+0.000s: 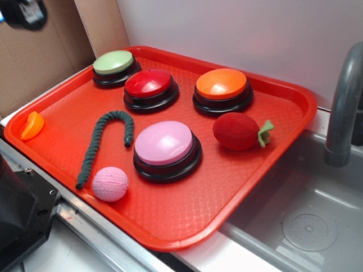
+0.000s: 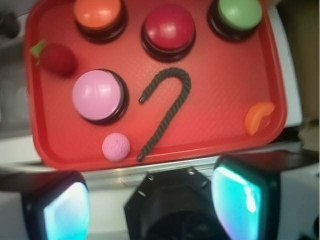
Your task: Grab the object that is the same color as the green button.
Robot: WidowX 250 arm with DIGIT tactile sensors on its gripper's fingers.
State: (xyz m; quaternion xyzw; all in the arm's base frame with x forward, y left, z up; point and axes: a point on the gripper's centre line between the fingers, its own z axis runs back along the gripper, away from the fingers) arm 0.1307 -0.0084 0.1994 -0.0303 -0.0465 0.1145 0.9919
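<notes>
The dark green rope's long straight part [image 1: 96,134] [image 2: 176,106], just beside its bend, should be the next place my gripper goes to and closes.
The object, a dark green twisted rope [image 1: 91,153] with a hooked end, lies limp on the red tray [image 1: 176,226] between the pink button and the tray's left edge. In the wrist view the rope [image 2: 165,122] is in the middle of the tray [image 2: 225,105]. The green button [image 1: 113,63], pale green on a black base, stands at the tray's far left corner, and in the wrist view the green button [image 2: 239,14] is at the top right. My gripper [image 2: 150,205] hangs open well short of the tray, over the black base, with nothing between its teal pads [image 2: 235,197].
On the tray stand a red button [image 1: 148,85], an orange button [image 1: 221,85] and a pink button [image 1: 164,144]. A red plush fruit [image 1: 238,131], a pink ball [image 1: 110,184] and an orange slice [image 1: 32,126] lie there too. A sink [image 1: 306,221] with a grey faucet [image 1: 343,107] is on the right.
</notes>
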